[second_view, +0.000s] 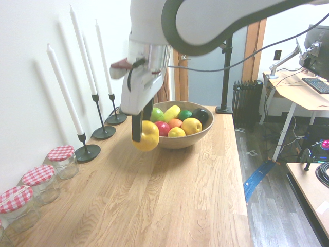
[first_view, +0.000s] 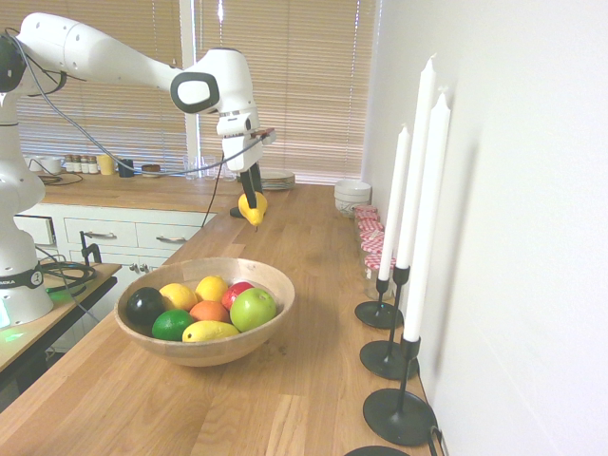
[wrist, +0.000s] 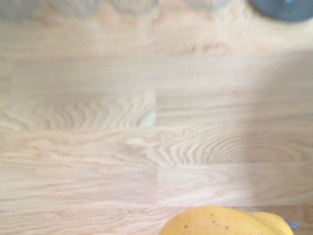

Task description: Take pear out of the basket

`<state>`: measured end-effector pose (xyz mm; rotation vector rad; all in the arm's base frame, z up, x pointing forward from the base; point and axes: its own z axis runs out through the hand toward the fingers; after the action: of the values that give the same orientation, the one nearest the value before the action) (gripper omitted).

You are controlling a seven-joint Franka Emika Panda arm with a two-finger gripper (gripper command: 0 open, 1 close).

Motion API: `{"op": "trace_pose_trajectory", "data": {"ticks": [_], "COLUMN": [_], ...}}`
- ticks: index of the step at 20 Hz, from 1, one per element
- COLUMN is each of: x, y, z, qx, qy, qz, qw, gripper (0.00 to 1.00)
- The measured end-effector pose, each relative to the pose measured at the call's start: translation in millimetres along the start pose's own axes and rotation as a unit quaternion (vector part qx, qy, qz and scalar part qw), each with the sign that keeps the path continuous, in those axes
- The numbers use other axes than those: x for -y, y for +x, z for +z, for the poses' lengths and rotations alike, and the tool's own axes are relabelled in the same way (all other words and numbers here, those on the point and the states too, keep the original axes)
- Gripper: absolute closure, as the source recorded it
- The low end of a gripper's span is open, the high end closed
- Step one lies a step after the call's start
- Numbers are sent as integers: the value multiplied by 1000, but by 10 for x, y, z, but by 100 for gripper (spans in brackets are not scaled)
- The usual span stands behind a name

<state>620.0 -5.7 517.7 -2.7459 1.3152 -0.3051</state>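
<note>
The robot's gripper will release the yellow pear on the wooden counter point(first_view: 250, 256) next to the basket, on the side that faces the stacked plates.
The yellow pear point(first_view: 253, 210) hangs in the air above the wooden counter, away from the basket, with my gripper point(first_view: 251, 195) shut on it. From the other side the pear point(second_view: 146, 136) sits in front of the basket's rim, held by the gripper point(second_view: 141, 128). Its speckled yellow skin point(wrist: 226, 221) shows at the wrist picture's bottom edge over bare wood. The basket point(first_view: 274, 278), a wide light-wood bowl point(second_view: 175, 142), holds several fruits: lemons, a green apple, an orange, a lime and a dark avocado.
Three black holders with tall white candles point(first_view: 416, 228) stand along the wall beside the basket. Jars with red checked lids point(second_view: 36, 180) line the wall further along. Stacked plates point(first_view: 273, 178) and white bowls point(first_view: 352, 195) sit at the counter's far end.
</note>
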Motion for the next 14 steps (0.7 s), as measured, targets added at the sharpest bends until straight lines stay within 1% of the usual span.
{"op": "trace_pose_trajectory", "data": {"ticks": [5,14], "x": [60,-27], "y": [6,-47], "z": [513,1159], "qx": [10,27], "qy": [-25,-49], "qz": [6,11], "qw": [1000,998], "gripper": [100,100]}}
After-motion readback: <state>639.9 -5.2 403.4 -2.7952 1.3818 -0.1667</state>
